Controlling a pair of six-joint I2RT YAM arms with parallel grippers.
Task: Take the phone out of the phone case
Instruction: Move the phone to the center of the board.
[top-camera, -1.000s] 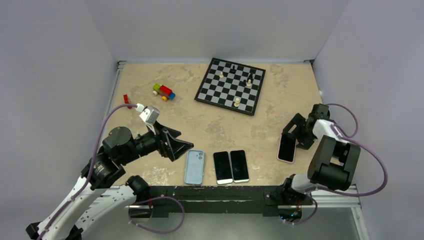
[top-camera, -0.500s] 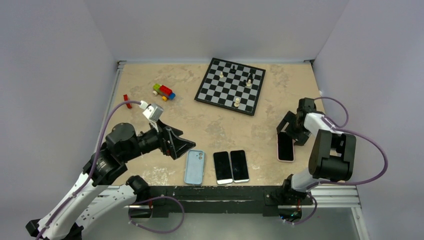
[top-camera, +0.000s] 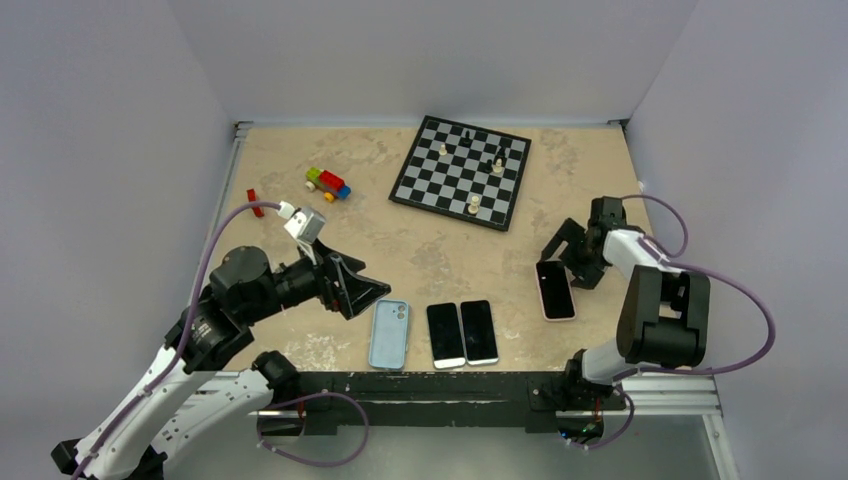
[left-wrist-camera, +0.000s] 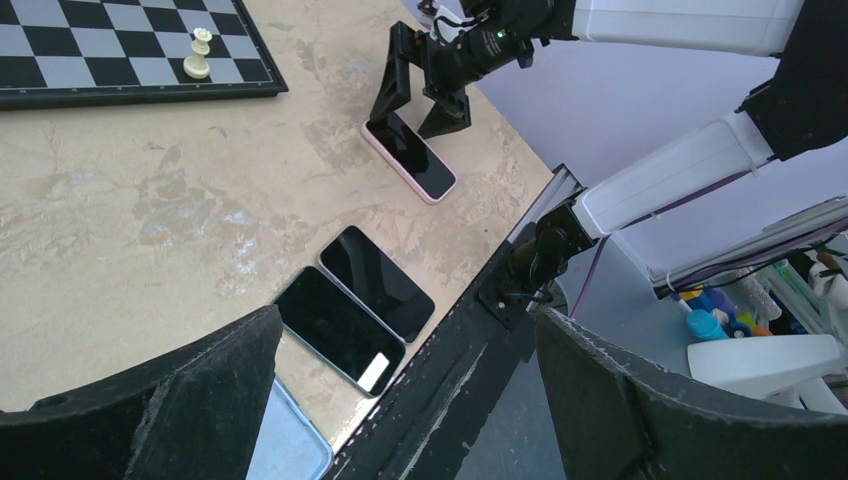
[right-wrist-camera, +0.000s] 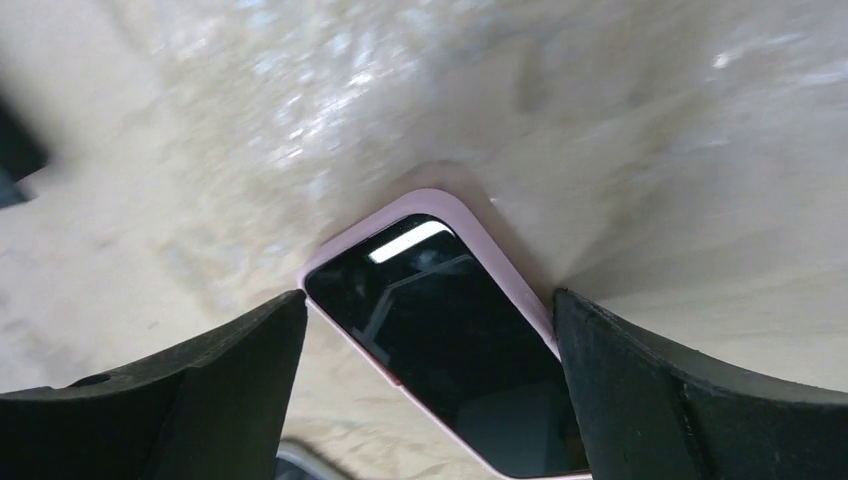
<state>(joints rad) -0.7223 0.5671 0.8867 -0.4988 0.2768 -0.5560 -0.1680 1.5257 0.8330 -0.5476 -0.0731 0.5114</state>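
Note:
I will close my left gripper on the pink phone case's long side (top-camera: 540, 288) (left-wrist-camera: 396, 167) facing the light blue case, once my right gripper lifts the phone.
The phone in its pink phone case (top-camera: 556, 291) lies screen up on the table at the right, also seen in the left wrist view (left-wrist-camera: 412, 160). My right gripper (top-camera: 573, 256) stands open over its far end, one finger on each side; the phone's dark screen (right-wrist-camera: 450, 330) fills the gap between the fingers. I cannot tell whether the right finger touches the case edge. My left gripper (top-camera: 366, 284) hangs open and empty above the table, just left of a light blue case (top-camera: 389, 334).
Two bare phones (top-camera: 445, 334) (top-camera: 479, 331) lie side by side near the front edge, next to the blue case (left-wrist-camera: 285, 450). A chessboard (top-camera: 462, 170) with a few pieces sits at the back. A brick toy car (top-camera: 328, 183) and a small red piece (top-camera: 254, 198) lie back left.
The right gripper has swung left and away from the front edge. The pink-cased phone has shifted left with it and turned a little. The left arm barely moved.

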